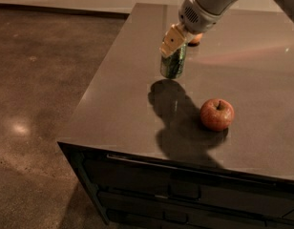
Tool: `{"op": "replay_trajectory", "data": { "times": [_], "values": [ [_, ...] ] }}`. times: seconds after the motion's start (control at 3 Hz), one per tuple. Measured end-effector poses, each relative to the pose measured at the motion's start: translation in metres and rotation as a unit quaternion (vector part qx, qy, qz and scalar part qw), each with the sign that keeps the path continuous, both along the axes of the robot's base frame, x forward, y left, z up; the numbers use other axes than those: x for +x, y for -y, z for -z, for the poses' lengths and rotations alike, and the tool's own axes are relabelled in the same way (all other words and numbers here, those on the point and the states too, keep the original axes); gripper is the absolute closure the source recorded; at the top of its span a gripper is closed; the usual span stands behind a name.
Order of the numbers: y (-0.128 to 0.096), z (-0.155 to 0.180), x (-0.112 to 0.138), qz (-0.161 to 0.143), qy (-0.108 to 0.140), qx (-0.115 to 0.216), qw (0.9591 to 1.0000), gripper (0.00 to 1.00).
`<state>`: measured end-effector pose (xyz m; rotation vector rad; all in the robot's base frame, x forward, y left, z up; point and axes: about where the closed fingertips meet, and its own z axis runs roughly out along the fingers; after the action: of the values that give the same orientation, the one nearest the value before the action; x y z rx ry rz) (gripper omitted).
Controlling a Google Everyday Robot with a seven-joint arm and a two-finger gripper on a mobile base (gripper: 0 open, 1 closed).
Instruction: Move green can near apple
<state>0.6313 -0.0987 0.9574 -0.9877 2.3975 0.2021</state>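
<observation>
I will use my gripper to set the green can on the tabletop point(204, 98) behind the red apple.
The green can point(173, 64) is upright near the middle of the dark tabletop point(118, 99), gripped from above. My gripper point(173, 43) is shut on the green can, and one pale yellow finger point(171, 40) shows over the can's top. The can seems to hover just above the surface. The red apple point(216, 114) with yellowish patches sits to the front right of the can, about one can height away. My grey arm reaches in from the top right.
A small orange fruit point(195, 38) lies behind the can, mostly hidden by my wrist. The arm's shadow point(178, 123) falls between can and apple. The table's left and front edges drop to the brown floor point(37, 80). Drawers point(185, 194) face front.
</observation>
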Motion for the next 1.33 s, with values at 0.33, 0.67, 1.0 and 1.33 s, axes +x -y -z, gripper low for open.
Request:
{"op": "replay_trajectory", "data": {
  "times": [0.33,0.67,1.0,1.33],
  "values": [
    [0.025,0.004,-0.018,0.035,-0.003,0.001,0.9994,1.0],
    [0.046,0.008,-0.03,0.063,-0.003,0.002,0.998,1.0],
    [0.066,0.014,-0.044,0.088,-0.006,0.002,0.9961,1.0],
    [0.078,0.021,-0.056,0.107,-0.006,-0.003,0.9943,0.82]
  ]
}}
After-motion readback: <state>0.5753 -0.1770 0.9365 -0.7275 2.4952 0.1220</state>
